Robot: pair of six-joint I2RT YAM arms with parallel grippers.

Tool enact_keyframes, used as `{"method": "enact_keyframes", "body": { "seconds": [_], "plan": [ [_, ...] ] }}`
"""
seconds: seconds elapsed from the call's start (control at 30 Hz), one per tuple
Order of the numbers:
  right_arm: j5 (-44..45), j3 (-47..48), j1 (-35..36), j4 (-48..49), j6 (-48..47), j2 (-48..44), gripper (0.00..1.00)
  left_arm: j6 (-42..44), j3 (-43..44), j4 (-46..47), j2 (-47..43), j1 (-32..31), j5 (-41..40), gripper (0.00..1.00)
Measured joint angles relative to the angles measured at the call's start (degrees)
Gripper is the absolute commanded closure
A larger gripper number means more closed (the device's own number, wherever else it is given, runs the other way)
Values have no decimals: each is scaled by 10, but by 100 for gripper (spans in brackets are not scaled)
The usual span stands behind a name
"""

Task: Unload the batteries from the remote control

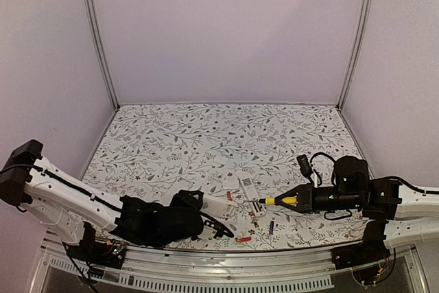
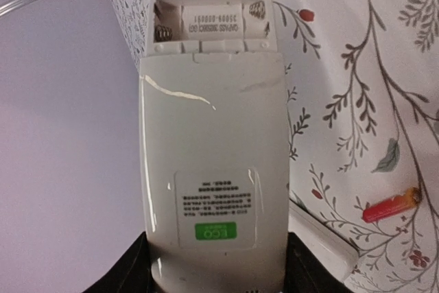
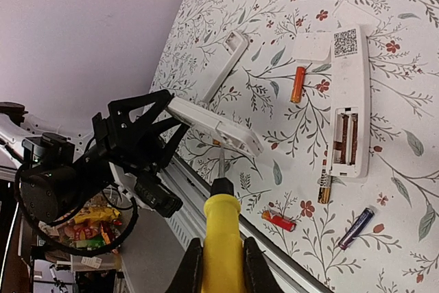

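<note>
The robot's left gripper should release the white remote control on the table point(image 1: 215, 231) by the front rail, next to the red battery.
My left gripper point(image 2: 216, 274) is shut on the lower end of a white remote control point(image 2: 212, 169), held above the table with its back up. Its battery compartment point(image 2: 206, 25) is uncovered and holds only springs and a printed label. My right gripper point(image 3: 221, 265) is shut on a yellow-handled screwdriver point(image 3: 221, 228). The screwdriver's tip reaches the near edge of the held remote control point(image 3: 216, 125); contact is unclear. Loose batteries lie on the table: an orange one point(image 3: 297, 85), a red one point(image 3: 280, 221), a dark blue one point(image 3: 358, 227) and a gold-black one point(image 3: 324, 186).
A second white remote with a QR label point(image 3: 350, 101) lies flat, its compartment open with brownish shapes inside. Loose white covers point(image 3: 312, 46) and a long white piece point(image 3: 226, 63) lie nearby. The table's metal front rail point(image 3: 206, 204) runs just below the screwdriver.
</note>
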Motion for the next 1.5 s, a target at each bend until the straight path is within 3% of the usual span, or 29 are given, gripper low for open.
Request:
{"method": "enact_keyframes", "body": {
  "seconds": [0.13, 0.4, 0.6, 0.73, 0.83, 0.9, 1.17, 1.5],
  "plan": [
    [1, 21, 0, -13, -12, 11, 100, -27, 24, -32, 21, 11, 32, 75],
    [16, 41, -2, -47, -26, 25, 100, -245, 187, -200, 45, 122, 247, 76],
    [51, 43, -2, -80, -26, 33, 100, -328, 170, -249, 45, 142, 422, 74],
    [87, 47, -2, -97, -26, 33, 100, -348, 158, -270, 46, 142, 484, 70],
    [114, 48, -2, -110, -24, 33, 100, -357, 155, -271, 46, 143, 510, 65],
    [126, 49, -2, -117, -23, 33, 100, -363, 156, -270, 46, 144, 524, 55],
    [152, 57, -2, -129, -13, 33, 100, -383, 158, -269, 74, 150, 534, 34],
    [211, 70, -3, -134, -8, 43, 100, -427, 159, -240, 76, 179, 540, 29]
  ]
}}
